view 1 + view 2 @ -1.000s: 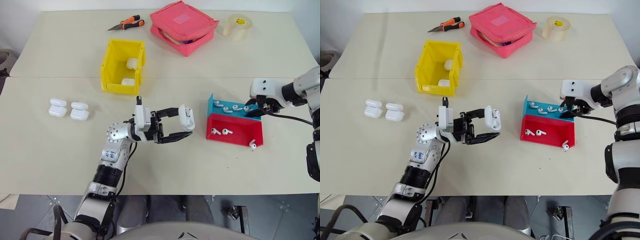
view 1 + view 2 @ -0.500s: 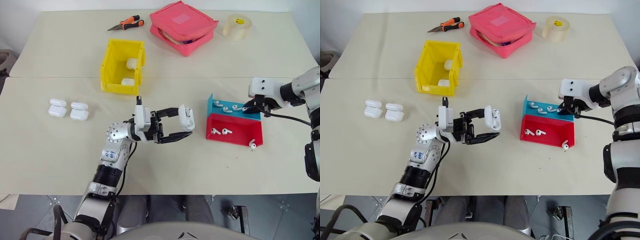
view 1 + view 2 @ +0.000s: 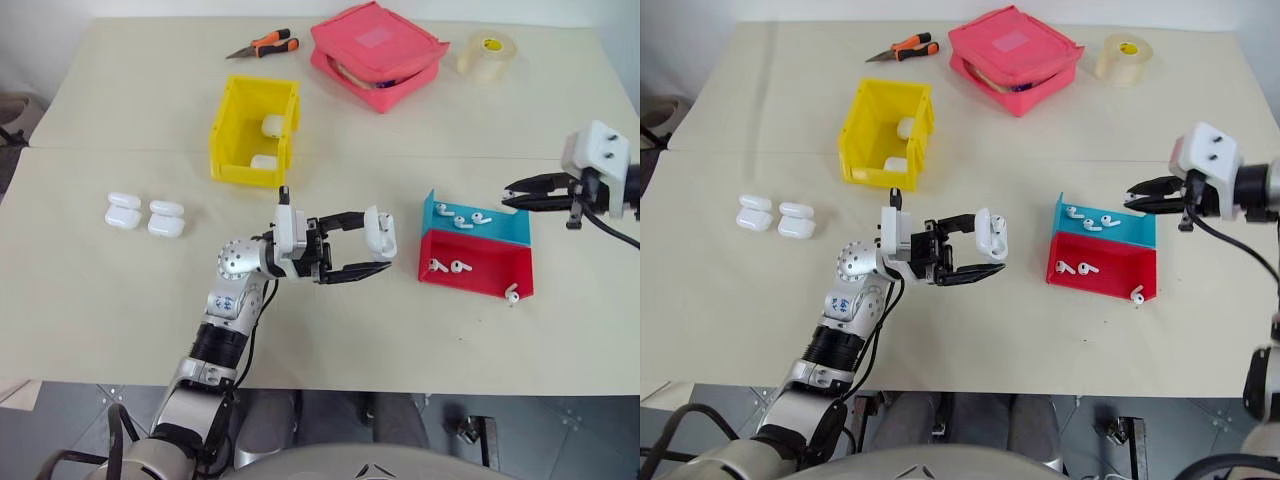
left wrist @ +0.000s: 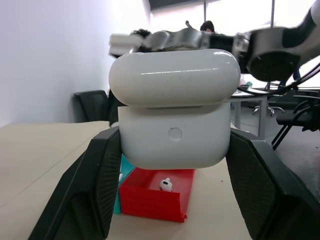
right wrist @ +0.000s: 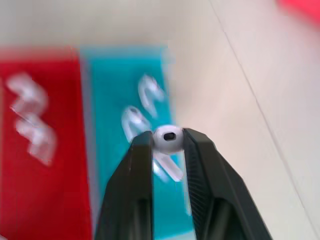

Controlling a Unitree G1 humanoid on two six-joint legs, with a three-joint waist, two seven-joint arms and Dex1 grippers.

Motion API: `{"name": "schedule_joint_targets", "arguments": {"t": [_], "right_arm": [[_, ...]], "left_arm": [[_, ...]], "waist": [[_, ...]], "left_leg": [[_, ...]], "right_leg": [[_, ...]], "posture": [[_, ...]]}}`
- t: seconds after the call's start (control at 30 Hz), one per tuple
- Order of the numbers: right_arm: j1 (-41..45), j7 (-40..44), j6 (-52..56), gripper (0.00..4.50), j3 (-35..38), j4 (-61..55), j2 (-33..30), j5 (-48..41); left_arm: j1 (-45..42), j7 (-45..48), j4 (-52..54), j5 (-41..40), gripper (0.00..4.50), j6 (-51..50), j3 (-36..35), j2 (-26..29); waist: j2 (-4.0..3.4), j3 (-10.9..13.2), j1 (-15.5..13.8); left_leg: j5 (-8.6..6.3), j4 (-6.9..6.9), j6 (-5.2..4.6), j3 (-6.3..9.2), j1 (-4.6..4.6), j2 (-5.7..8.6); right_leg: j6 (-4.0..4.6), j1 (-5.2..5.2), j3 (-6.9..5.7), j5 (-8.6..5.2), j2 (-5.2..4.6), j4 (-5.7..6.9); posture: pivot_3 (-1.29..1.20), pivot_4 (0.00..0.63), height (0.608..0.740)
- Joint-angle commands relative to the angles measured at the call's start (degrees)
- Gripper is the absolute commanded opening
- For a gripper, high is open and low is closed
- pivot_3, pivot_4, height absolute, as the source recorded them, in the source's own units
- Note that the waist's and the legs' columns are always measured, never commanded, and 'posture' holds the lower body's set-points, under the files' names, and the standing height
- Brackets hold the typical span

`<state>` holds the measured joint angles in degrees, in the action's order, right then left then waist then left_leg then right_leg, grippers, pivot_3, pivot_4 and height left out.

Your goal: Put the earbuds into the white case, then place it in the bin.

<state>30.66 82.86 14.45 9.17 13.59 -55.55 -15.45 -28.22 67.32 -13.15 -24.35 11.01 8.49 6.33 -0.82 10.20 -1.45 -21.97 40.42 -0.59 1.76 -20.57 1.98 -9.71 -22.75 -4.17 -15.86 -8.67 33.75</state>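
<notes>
My right gripper needs to set the earbud free in the front slot of the white case (image 3: 386,244), which I am holding with my left gripper.
My left gripper (image 3: 377,243) is shut on the white case (image 3: 378,230) and holds it above the table's middle; in the left wrist view the case (image 4: 174,115) sits between both fingers (image 4: 102,175). Above and to the right of the blue tray (image 3: 505,230), my right gripper (image 3: 510,195) is shut on one earbud (image 5: 168,138). More earbuds (image 3: 462,220) lie in the blue tray, and others (image 3: 447,266) in the red tray (image 3: 485,282). The yellow bin (image 3: 230,135) stands at the back left with two cases (image 3: 270,126) inside.
Two spare white cases (image 3: 146,214) lie at the left. Along the back edge are a pink zip pouch (image 3: 378,48), a tape roll (image 3: 487,52) and orange-handled pliers (image 3: 262,45). One earbud (image 3: 512,294) hangs over the red tray's front corner.
My right gripper has shut on an earbud in the blue tray and lifted up and away to the right with it. The left gripper and its case have stayed put.
</notes>
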Motion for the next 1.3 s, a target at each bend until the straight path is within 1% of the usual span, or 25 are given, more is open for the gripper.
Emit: {"name": "schedule_joint_targets", "arguments": {"t": [0.03, 0.1, 0.17, 0.33, 0.4, 0.53, 0.6, 0.73, 1.13, 1.3], "right_arm": [[-7.54, -6.95, 11.9, 0.47, 8.61, -16.32, 3.81, -12.58], [-11.15, -11.88, 17.23, 0.47, 11.41, -23.51, 7.7, -19.17], [-13.9, -17.99, 20.76, 0.47, 13.85, -29.91, 13.23, -26.32], [-18.37, -30.39, 26.95, 0.47, 15.95, -39.45, 23.02, -42.24], [-19.37, -35.16, 28.56, 0.47, 15.94, -41.81, 25.42, -48.44], [-22.16, -41.76, 30.05, 0.47, 13.95, -45.73, 27.63, -57.33], [-23.76, -42.81, 30.05, 0.47, 12.34, -47.22, 27.68, -58.51], [-25.64, -43.4, 28.7, 0.47, 9.24, -47.6, 28.26, -57.55], [-30.16, -39.9, 24.2, 0.47, 2.92, -43.76, 29.94, -50.78], [-30.38, -39.98, 21.91, 0.47, 1.61, -42.42, 30.19, -48.13]], "left_arm": [[-0.85, 0.89, 0.45, -0.95, 2.76, -0.43, 0.26, -0.48], [-1.34, 1.23, -0.02, -0.97, 2.76, -0.67, 0.13, -0.5], [-1.92, 1.53, -0.58, -0.96, 2.76, -1.02, 0.08, -0.65], [-2.78, 2.52, -1.32, -1.03, 2.76, -2.03, 0.09, -0.87], [-3.09, 2.64, -1.49, -0.93, 2.76, -2.18, -0.01, -0.97], [-3.58, 2.69, -1.68, -0.84, 2.76, -2.58, -0.09, -1.27], [-3.66, 2.69, -1.65, -0.85, 2.76, -2.8, -0.03, -1.43], [-3.86, 2.5, -1.73, -0.75, 2.76, -3.0, -0.09, -1.61], [-4.41, 2.34, -2.06, -0.6, 2.76, -3.09, -0.34, -1.49], [-4.46, 2.37, -2.09, -0.64, 2.76, -2.96, -0.3, -1.56]], "waist": [[0.0, 0.0, -0.06], [0.0, 0.0, -0.05], [0.0, 0.0, 0.03], [0.0, 0.0, -0.16], [0.0, 0.0, -0.13], [0.0, 0.0, -0.04], [0.0, 0.0, 0.01], [0.0, 0.0, 0.05], [0.0, 0.0, 0.06], [0.0, 0.0, 0.07]], "left_leg": [[0.0, 0.09, 0.0, 0.01, 0.0, -0.01], [-0.01, 0.19, 0.02, 0.03, 0.0, -0.01], [-0.02, 0.22, 0.03, 0.12, 0.02, -0.02], [-0.03, 0.23, 0.05, 0.57, 0.02, 0.04], [-0.03, 0.23, 0.04, 0.64, 0.02, 0.08], [-0.03, 0.22, 0.04, 0.65, 0.02, 0.08], [-0.03, 0.2, 0.04, 0.64, 0.03, 0.08], [-0.03, 0.2, 0.02, 0.61, 0.03, 0.09], [-0.03, 0.19, -0.01, 0.61, 0.04, 0.11], [-0.03, 0.19, -0.01, 0.61, 0.05, 0.1]], "right_leg": [[0.0, 0.01, 0.0, 0.0, 0.0, 0.03], [0.0, 0.03, 0.01, 0.0, 0.0, 0.11], [0.01, 0.02, 0.06, 0.01, 0.01, 0.13], [0.01, 0.03, 0.07, 0.01, 0.0, 0.13], [0.01, 0.04, 0.06, 0.01, -0.02, 0.13], [0.02, 0.04, 0.05, 0.01, 0.0, 0.13], [0.02, 0.04, 0.05, 0.01, 0.01, 0.13], [0.02, 0.04, 0.06, 0.01, 0.01, 0.14], [0.02, 0.05, 0.06, 0.01, 0.02, 0.13], [0.02, 0.06, 0.06, 0.01, 0.02, 0.13]], "posture": [[0.0, 0.15, 0.74], [0.0, 0.15, 0.74], [0.0, 0.15, 0.74], [0.0, 0.15, 0.74], [0.0, 0.15, 0.74], [0.0, 0.15, 0.74], [0.0, 0.15, 0.74], [0.0, 0.15, 0.74], [0.0, 0.15, 0.74], [0.0, 0.15, 0.74]]}}
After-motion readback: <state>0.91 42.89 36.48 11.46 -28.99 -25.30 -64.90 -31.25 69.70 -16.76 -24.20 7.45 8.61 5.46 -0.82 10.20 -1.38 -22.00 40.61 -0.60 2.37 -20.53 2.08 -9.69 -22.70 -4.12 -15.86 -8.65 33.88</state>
